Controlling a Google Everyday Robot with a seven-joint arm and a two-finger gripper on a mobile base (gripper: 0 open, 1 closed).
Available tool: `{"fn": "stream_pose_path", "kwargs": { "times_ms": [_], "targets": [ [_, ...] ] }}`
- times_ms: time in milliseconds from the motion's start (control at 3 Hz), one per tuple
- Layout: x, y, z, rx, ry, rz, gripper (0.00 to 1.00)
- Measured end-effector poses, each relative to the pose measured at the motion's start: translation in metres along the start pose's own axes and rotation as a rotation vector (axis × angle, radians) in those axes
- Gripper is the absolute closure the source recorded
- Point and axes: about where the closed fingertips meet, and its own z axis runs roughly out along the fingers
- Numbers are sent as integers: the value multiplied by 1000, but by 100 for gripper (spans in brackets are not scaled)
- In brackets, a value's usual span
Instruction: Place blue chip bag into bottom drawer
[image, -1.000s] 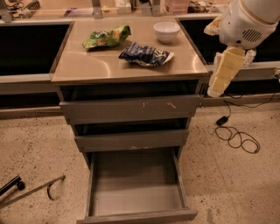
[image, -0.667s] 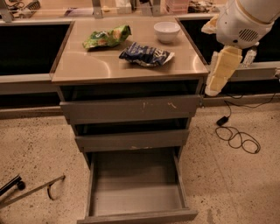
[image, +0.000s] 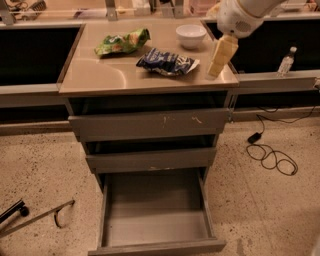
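The next move is for my gripper to go to the middle of the blue chip bag (image: 170, 63) on the countertop and close there.
The blue chip bag (image: 167, 61) lies flat on the tan countertop (image: 100, 75), right of centre. The bottom drawer (image: 156, 245) is pulled wide open below the two shallower drawers and holds nothing. My gripper (image: 220, 56) hangs from the white arm at the top right, above the counter's right edge, just right of the bag and not touching it.
A green and yellow snack bag (image: 122, 42) and a white bowl (image: 190, 35) sit further back on the counter. A water bottle (image: 286, 62) stands on the right ledge. A black cable (image: 270, 155) lies on the floor at right, a metal tool (image: 35, 217) at left.
The gripper has moved left and toward the back, from beside the counter's right edge to over its right end, closer to the blue chip bag. The view has not shifted.
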Motion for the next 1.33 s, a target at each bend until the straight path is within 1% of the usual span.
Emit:
{"fn": "stream_pose_path", "kwargs": {
  "times_ms": [333, 667, 1000, 1333],
  "targets": [
    [-8, -51, 47, 40, -48, -8, 0],
    [-8, -51, 47, 40, -48, -8, 0],
    [-25, -58, 77, 33, -78, -51, 0],
    [-48, -68, 127, 27, -105, -97, 0]
  ]
}}
